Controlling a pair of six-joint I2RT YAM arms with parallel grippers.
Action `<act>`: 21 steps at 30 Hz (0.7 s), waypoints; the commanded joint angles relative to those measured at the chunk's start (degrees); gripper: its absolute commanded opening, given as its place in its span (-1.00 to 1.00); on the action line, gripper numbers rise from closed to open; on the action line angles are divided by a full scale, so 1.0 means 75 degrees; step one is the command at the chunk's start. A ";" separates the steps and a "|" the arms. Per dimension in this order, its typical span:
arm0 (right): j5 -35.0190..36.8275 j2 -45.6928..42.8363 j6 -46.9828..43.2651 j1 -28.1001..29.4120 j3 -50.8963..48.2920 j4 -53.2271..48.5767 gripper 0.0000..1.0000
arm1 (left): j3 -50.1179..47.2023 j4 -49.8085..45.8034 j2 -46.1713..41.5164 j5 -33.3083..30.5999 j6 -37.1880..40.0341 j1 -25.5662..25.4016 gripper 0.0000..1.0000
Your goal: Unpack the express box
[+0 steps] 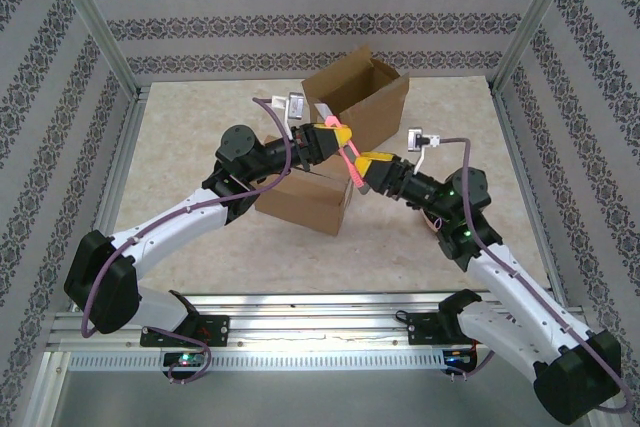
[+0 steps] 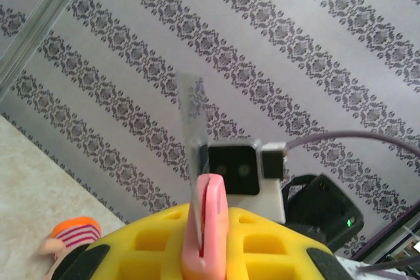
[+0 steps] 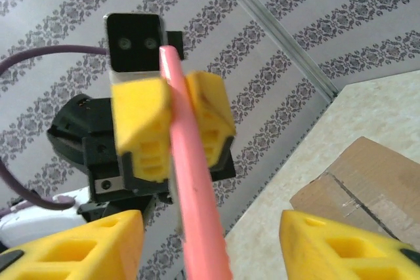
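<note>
The pink cutter is held near its blade by my left gripper, so I need to line my right gripper up with the slanting handle and grasp its loose end (image 1: pixel 357 179).
The express box (image 1: pixel 362 99) is brown cardboard and stands open at the back middle of the table, with a second cardboard part (image 1: pixel 305 199) lying in front of it. Above them, my left gripper (image 1: pixel 332 135) is shut on a pink cutter (image 1: pixel 350 162). In the left wrist view the yellow fingers (image 2: pixel 157 240) clamp the pink handle (image 2: pixel 210 227), and a clear blade (image 2: pixel 192 113) sticks up from it. My right gripper (image 3: pixel 210 234) is open, its fingers (image 3: pixel 79 247) standing wide on either side of the cutter (image 3: pixel 197 201) without touching it. A box corner (image 3: pixel 367 181) shows at the right.
The aluminium frame posts (image 1: pixel 95 22) and patterned walls close in the table on three sides. A small orange-striped thing (image 2: pixel 73 234) lies on the table in the left wrist view. Bare tabletop (image 1: pixel 190 117) lies left of the box.
</note>
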 commanded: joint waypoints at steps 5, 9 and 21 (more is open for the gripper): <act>-0.2397 0.0622 -0.0360 -0.0252 0.0946 -0.0209 0.44 | 0.0289 -0.0166 -0.0165 0.0337 -0.0049 -0.0024 -1.00; -0.2523 0.0961 -0.0419 -0.0243 0.1056 -0.0113 0.39 | 0.0353 -0.0146 -0.0158 0.0408 -0.0172 -0.0024 -1.00; -0.2120 0.1260 -0.0510 0.0157 0.1063 0.0263 -0.01 | 0.0336 0.0023 -0.0066 0.0432 -0.0348 -0.0026 -1.00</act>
